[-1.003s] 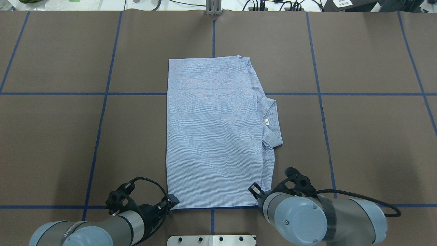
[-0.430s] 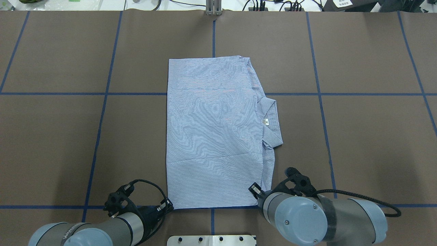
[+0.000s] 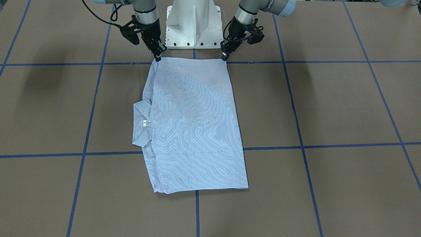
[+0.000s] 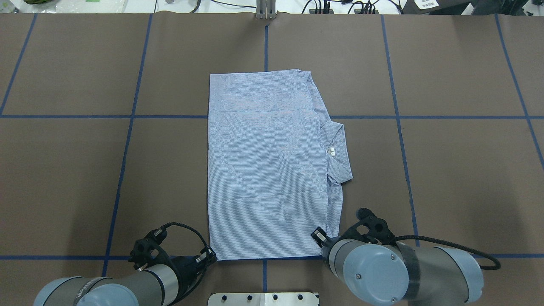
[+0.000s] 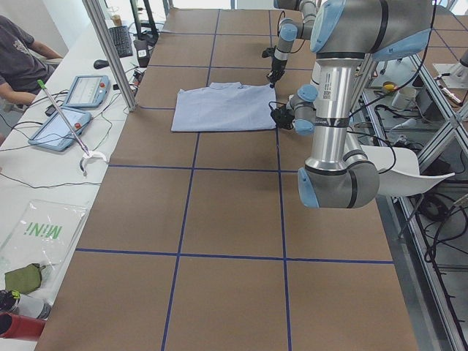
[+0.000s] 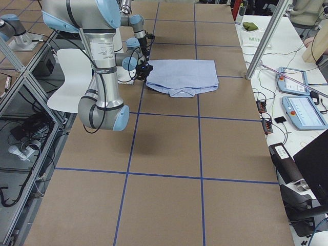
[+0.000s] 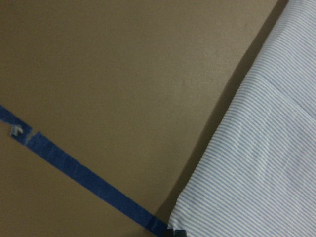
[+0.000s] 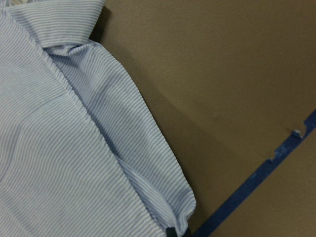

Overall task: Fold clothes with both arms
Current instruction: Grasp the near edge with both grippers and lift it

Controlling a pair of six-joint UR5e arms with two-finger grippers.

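Observation:
Next, the left gripper will release the shirt's near corner in the air about halfway to its far corner (image 3: 238, 172), on the side opposite the collar, and the cloth will fall forward to just inside that far corner.
The light blue-and-white striped shirt (image 4: 267, 170) lies folded into a flat rectangle at the table's middle. Its collar (image 4: 338, 148) with the white neck label sticks out on its right side. In the front view the shirt (image 3: 194, 125) reaches up to the two grippers. My left gripper (image 4: 211, 256) (image 3: 225, 57) is shut on the shirt's near left corner, low at the table. My right gripper (image 4: 319, 238) (image 3: 158, 57) is shut on the near right corner. Each wrist view shows the striped corner (image 7: 256, 177) (image 8: 74, 148) ending at a dark fingertip. Buttons and pocket are hidden.
The brown table cover carries a grid of blue tape lines (image 4: 131, 115). The white pedestal base (image 3: 194, 26) stands just in front of the shirt's near edge. A metal post (image 4: 266, 10) stands at the far edge. Tablets (image 5: 88, 91) and an operator sit beyond the far side.
My left gripper has closed at the shirt's near left corner. The right arm and the shirt have barely moved.

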